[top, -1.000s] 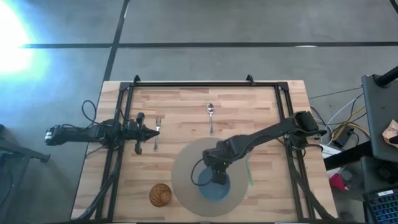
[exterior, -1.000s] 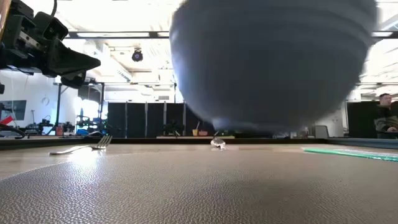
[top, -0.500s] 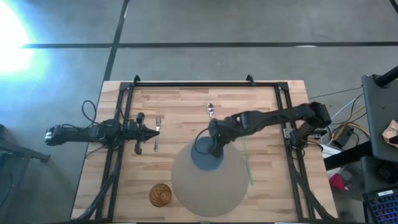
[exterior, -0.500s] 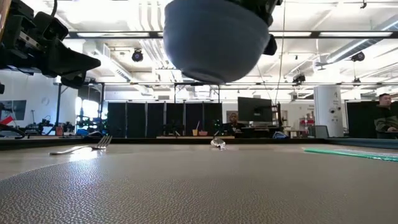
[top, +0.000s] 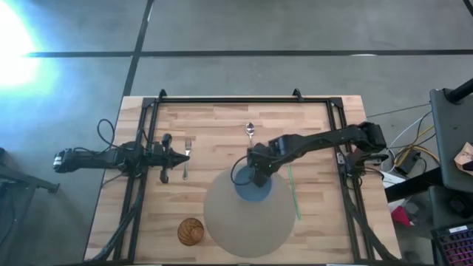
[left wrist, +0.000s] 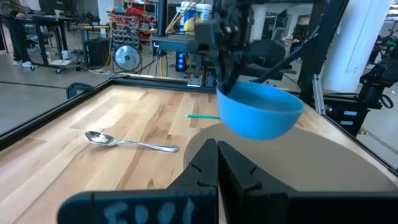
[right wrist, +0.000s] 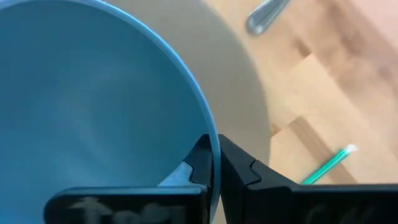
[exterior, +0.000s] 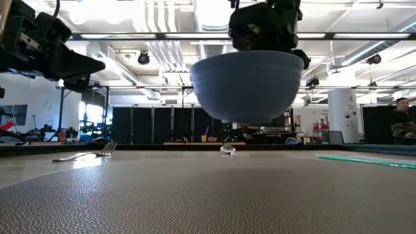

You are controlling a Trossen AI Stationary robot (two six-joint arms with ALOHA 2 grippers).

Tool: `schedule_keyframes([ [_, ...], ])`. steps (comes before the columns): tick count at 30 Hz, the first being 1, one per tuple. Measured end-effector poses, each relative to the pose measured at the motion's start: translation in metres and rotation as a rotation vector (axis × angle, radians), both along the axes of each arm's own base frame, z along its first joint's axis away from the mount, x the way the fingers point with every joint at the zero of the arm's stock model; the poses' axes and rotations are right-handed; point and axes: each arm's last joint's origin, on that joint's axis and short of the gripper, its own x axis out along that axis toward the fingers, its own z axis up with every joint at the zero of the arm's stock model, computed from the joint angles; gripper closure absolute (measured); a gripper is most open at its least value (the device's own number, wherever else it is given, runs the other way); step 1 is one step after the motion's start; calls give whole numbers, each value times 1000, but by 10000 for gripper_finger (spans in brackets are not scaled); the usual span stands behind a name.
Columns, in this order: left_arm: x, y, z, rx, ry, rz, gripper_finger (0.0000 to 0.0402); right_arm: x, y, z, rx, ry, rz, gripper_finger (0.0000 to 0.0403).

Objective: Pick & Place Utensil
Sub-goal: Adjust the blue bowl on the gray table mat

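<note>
Next, I release the blue bowl from my right gripper on the grey mat, a little from its middle (top: 253, 201) toward the spoon.
A blue bowl (top: 253, 191) hangs upright above the far part of a round grey mat (top: 236, 229), with my right gripper (top: 257, 176) shut on its rim. In the low view the bowl (exterior: 248, 88) is clear of the mat. A spoon (top: 250, 137) lies on the wooden table beyond the mat, and a fork (top: 186, 157) lies at the left. My left gripper (top: 177, 155) waits shut and level just left of the fork, touching nothing. My right gripper pinches the bowl's rim (right wrist: 210, 163) on its far side, one finger inside the bowl and one finger (right wrist: 249, 171) outside. The fingers come from above, pointing down. The bowl hangs level below them, mouth up, clear of the mat.
A green stick (top: 293, 191) lies on the wood just right of the mat. A round wooden piece (top: 190, 230) sits near the front left. A black frame (top: 244, 101) runs along the table's far and side edges. Bare wood lies between the fork and the spoon.
My right gripper has carried the bowl from the near part of the mat toward the table's far edge and a little up, rolling as it went. The bowl tipped on the way and now hangs level.
</note>
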Motion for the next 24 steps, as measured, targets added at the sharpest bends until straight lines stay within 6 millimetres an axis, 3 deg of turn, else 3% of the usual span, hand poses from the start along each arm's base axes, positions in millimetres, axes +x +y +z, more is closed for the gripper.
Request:
schedule_keyframes([
  [10, 0, 0, 0, 0, 0, 0, 401, 14, 10, -32, 43, 63, 83, 394],
  [16, 0, 0, 0, 0, 0, 0, 401, 23, 19, -31, 55, -31, 136, 394],
  [24, 0, 0, 0, 2, 1, 0, 401, 20, 37, -32, 50, -35, 222, 394],
])
